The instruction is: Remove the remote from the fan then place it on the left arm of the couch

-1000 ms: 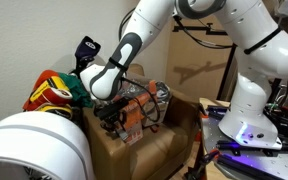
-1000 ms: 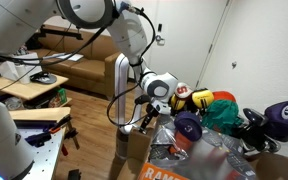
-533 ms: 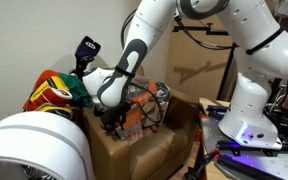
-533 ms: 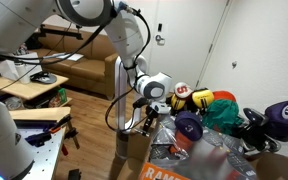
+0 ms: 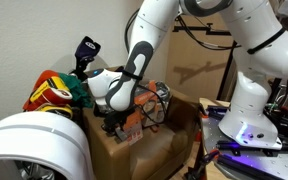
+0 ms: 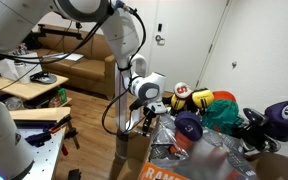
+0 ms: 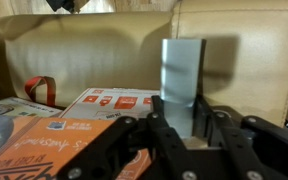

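Next, my gripper releases the remote on the front end of the couch arm (image 5: 111,137) (image 7: 222,76), next to the orange packets.
My gripper (image 7: 182,108) is shut on the remote (image 7: 182,68), a flat grey bar that stands upright between the fingers in the wrist view. Behind it is the tan arm of the couch. In both exterior views the gripper (image 5: 112,122) (image 6: 147,122) hangs low over the small tan-brown couch (image 5: 169,148) (image 6: 134,152), near one of its arms. The remote is too small to make out there. The white rounded fan (image 5: 34,145) fills the near lower left of an exterior view, apart from the gripper.
Orange packets (image 7: 74,140) lie on the couch seat (image 5: 136,120). Golf club headcovers (image 6: 189,127) crowd the couch. A navy headcover (image 5: 87,50) stands behind. A larger sofa (image 6: 79,70) and a cluttered table (image 6: 29,85) are further off.
The wrist has turned and shifted a little along the couch, slightly lower, with the remote still in the fingers. Nothing else has moved but the white fan, which has turned too.
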Robot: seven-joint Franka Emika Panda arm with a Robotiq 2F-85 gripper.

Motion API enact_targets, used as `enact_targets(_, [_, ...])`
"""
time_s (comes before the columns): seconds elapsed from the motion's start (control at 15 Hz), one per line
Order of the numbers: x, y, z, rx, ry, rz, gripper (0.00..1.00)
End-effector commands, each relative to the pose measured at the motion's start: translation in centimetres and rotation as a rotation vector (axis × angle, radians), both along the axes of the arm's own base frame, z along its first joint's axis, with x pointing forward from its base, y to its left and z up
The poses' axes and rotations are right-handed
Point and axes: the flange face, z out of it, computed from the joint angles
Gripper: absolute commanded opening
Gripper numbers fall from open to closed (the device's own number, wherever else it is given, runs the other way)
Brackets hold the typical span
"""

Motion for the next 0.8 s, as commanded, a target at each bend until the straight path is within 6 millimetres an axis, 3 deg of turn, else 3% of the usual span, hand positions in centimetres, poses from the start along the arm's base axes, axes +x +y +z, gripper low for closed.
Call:
enact_targets(0.0, [-0.34,0.84,-0.87,0.019,-0.095,0.045,0.1])
enact_targets(0.73, [0.04,0.69,-0.4,0.079,-0.179,0.04,0.1])
